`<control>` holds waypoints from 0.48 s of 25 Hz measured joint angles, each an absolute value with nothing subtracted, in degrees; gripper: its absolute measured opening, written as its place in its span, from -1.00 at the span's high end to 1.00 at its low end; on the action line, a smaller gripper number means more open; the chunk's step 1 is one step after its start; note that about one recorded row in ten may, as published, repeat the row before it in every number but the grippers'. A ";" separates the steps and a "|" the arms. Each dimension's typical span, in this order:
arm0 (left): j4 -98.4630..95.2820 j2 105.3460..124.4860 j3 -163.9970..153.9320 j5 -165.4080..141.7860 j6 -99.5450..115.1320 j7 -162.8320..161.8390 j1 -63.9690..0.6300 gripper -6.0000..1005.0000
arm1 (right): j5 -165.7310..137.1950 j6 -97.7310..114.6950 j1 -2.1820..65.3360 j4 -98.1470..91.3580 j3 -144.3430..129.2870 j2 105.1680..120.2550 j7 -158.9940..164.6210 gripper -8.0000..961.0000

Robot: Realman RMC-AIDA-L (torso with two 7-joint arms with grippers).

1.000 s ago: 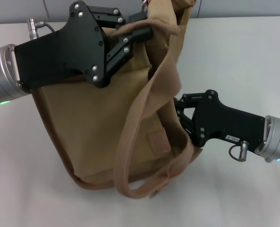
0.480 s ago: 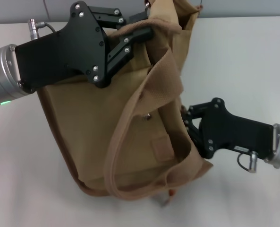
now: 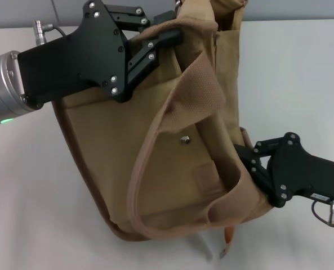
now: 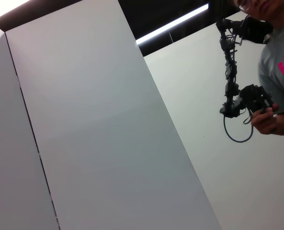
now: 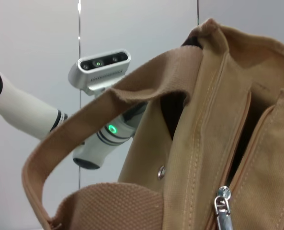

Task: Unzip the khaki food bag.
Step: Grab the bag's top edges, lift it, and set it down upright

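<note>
My right gripper is pressing into the end of the khaki food bag above the orange tab. It should open, grasp the bag's corner (image 3: pixel 230 229) by the tab and pull.
The khaki food bag (image 3: pixel 127 146) hangs tilted above the table between both arms. One wide strap handle (image 3: pixel 155 146) loops across its front, past the metal snap (image 3: pixel 183 139). My left gripper (image 3: pixel 165 35) is shut on the bag's top edge at the upper middle. My right gripper (image 3: pixel 244 160) presses into the bag's end at the lower right, its tips buried in the fabric, which follows it. In the right wrist view the khaki food bag (image 5: pixel 199 134) fills the right part of the picture, with the silver zipper pull (image 5: pixel 221 203) low on the zipper line and a dark gap above it.
The white table (image 3: pixel 290 73) lies under and around the bag. An orange tab (image 3: pixel 228 233) dangles below the bag's lower corner. The left wrist view shows only wall panels and a person (image 4: pixel 276 62) holding a device.
My right gripper has moved right and toward the front, and the bag's end has gone with it. The bag has swung and spread wider, showing the snap. The left gripper has held still.
</note>
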State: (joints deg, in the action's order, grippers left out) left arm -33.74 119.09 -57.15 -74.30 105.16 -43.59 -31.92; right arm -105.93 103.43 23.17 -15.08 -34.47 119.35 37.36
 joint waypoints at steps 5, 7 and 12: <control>-33.73 119.09 -57.58 -74.27 105.11 -43.59 -32.23 0.81 | -103.40 106.42 22.84 -14.62 -32.61 119.56 36.76 0.91; -33.73 119.09 -57.59 -74.27 105.07 -43.59 -32.23 0.81 | -102.97 106.42 22.95 -14.26 -32.67 119.64 35.36 0.90; -33.67 119.09 -57.57 -74.26 105.02 -43.60 -32.28 0.81 | -102.99 105.70 24.19 -13.77 -33.46 119.66 33.92 0.68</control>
